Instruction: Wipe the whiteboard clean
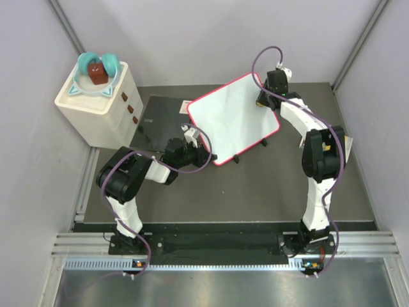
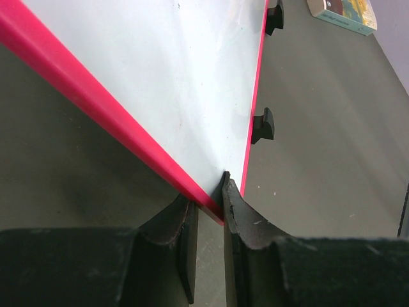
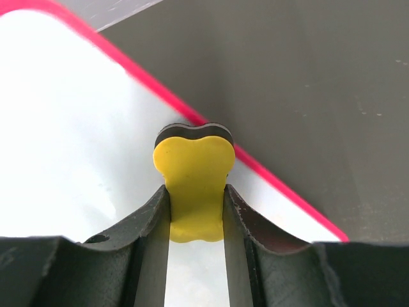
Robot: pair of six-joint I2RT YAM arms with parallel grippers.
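Next, I set the yellow eraser with my right gripper on the dark table [image 1: 262, 172] before the whiteboard's black feet.
The whiteboard [image 1: 233, 118], white with a thin red frame, lies tilted on the dark table; no scribbles show on it. My left gripper [image 1: 203, 155] is at its near left corner and is shut on the red frame [image 2: 128, 121], as the left wrist view [image 2: 209, 199] shows. My right gripper [image 1: 265, 99] is over the board's far right edge. It is shut on a yellow eraser [image 3: 192, 176] with a dark pad underneath, which rests on the white surface [image 3: 57, 128] just inside the red frame [image 3: 275, 182].
A white box with small drawers [image 1: 96, 109] stands at the far left with a teal and brown item [image 1: 97, 69] on top. A dark grey slab [image 1: 160, 121] lies left of the board. Black feet [image 2: 263, 125] stick out along the board's edge. Grey walls close in on three sides.
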